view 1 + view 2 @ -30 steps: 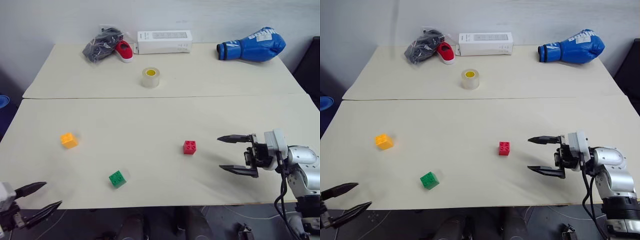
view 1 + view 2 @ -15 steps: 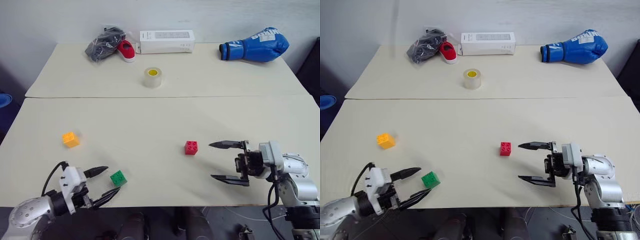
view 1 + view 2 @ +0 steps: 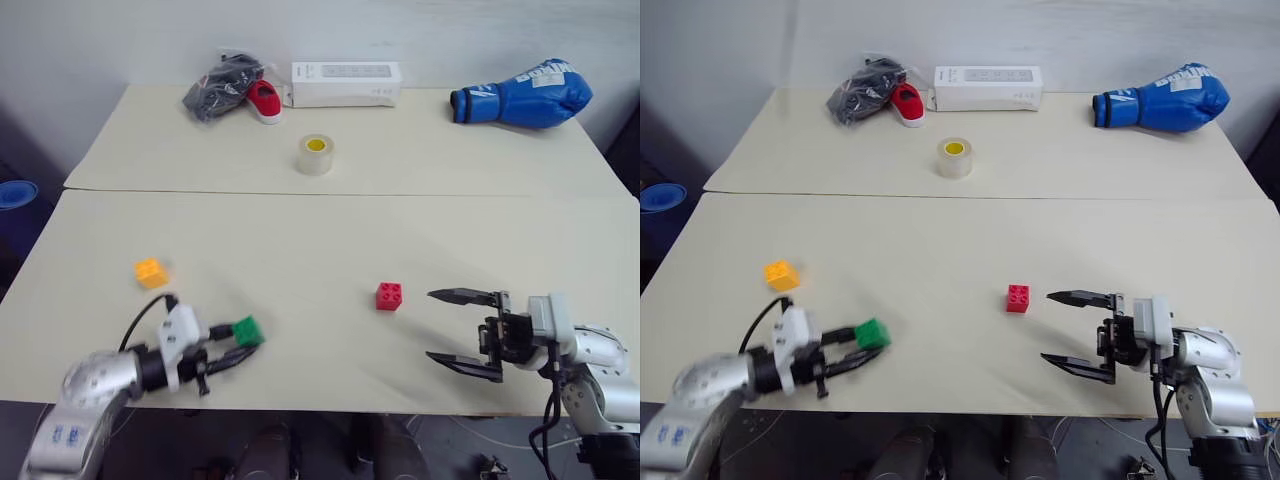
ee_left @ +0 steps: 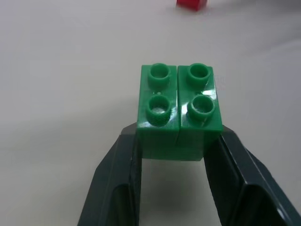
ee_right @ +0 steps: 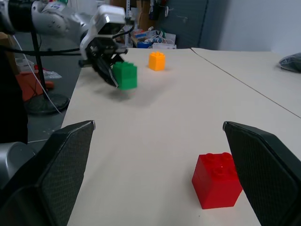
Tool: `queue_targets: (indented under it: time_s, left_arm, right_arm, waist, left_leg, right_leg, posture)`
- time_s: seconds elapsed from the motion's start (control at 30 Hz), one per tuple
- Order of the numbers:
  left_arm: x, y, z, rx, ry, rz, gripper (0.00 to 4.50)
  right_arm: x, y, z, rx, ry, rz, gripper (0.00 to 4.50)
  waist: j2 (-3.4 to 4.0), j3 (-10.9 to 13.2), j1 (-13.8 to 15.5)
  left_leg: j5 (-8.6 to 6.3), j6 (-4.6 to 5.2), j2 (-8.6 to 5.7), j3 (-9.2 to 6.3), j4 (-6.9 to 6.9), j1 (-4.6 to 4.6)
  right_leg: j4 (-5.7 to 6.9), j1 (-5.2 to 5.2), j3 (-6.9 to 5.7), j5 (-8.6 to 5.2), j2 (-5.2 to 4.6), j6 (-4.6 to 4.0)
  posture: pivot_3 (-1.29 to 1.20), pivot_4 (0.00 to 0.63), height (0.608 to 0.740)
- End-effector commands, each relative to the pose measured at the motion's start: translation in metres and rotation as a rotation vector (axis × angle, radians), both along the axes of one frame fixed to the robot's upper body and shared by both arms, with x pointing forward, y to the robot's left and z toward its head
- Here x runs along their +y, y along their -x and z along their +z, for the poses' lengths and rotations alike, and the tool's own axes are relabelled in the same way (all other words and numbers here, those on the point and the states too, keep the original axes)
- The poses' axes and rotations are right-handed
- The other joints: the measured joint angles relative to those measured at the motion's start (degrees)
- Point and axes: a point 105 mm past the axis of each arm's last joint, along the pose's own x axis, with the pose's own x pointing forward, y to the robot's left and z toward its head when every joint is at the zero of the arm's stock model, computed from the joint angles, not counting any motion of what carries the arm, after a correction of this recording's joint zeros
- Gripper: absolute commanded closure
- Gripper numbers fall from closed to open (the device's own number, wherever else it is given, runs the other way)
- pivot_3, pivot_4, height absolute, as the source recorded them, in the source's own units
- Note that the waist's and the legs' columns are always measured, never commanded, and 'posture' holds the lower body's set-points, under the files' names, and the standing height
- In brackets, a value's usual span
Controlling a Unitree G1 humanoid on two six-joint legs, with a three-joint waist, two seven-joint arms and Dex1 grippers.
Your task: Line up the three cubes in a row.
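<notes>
The robot's left gripper should release the green cube on the table (image 3: pixel 324 291) between the orange-yellow cube and the red cube, nearer the red.
My left gripper (image 3: pixel 240 340) is shut on the green cube (image 3: pixel 246 331) near the table's front left; the left wrist view shows both fingers (image 4: pixel 117 188) pressed to the sides of the green cube (image 4: pixel 178 110). The orange-yellow cube (image 3: pixel 150 272) sits on the table behind and to the left of it. The red cube (image 3: pixel 389 296) rests right of centre. Just to its right, my right gripper (image 3: pixel 432 325) stands open, pointing left, with nothing between its fingers. The right wrist view has the red cube (image 5: pixel 217 180) close by, apart from that gripper.
At the table's back stand a tape roll with a yellow core (image 3: pixel 316 154), a white box (image 3: pixel 346 84), a red shoe beside a dark bag (image 3: pixel 235 90) and a blue boxing glove (image 3: pixel 520 93). A seam (image 3: pixel 400 194) crosses the table.
My left gripper came in from the front left corner toward the green cube and shut on it. The right gripper stayed open and barely moved. The camera view shifted slightly.
</notes>
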Motion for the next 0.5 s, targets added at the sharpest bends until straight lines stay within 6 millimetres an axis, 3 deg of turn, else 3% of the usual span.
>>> queue_targets:
  time_s: [0.03,0.23,0.5]
  left_arm:
    - [-0.023,-0.015,0.011,-0.008,-0.066,-0.203,3.01]
    - [-0.06,-0.055,0.005,-0.02,-0.195,-0.419,3.01]
    - [-0.088,-0.089,-0.008,-0.03,-0.24,-0.472,3.01]
  right_arm:
    - [-0.009,0.006,0.009,-0.037,-0.012,-0.056,0.0]
    - [-0.013,0.008,0.012,-0.045,-0.035,-0.147,0.0]
    - [0.0,0.016,0.023,-0.074,-0.057,-0.206,0.0]
  waist:
    - [0.06,0.0,0.1]
    - [0.07,0.0,-0.2]
    - [0.04,0.0,-0.1]
  left_leg:
    - [0.02,0.02,-0.06,0.0,0.0,0.0]
    - [0.13,0.11,-0.15,0.22,0.03,-0.02]
    - [0.13,0.09,-0.05,0.2,0.28,-0.1]
  right_leg:
    - [0.04,0.0,0.0,0.01,-0.02,0.01]
    - [0.23,-0.01,0.11,0.06,0.46,0.12]
    - [0.29,-0.05,0.15,0.07,0.55,0.12]
  posture:
    - [0.0,0.15,0.74]
    - [0.0,0.15,0.74]
    - [0.0,0.15,0.74]
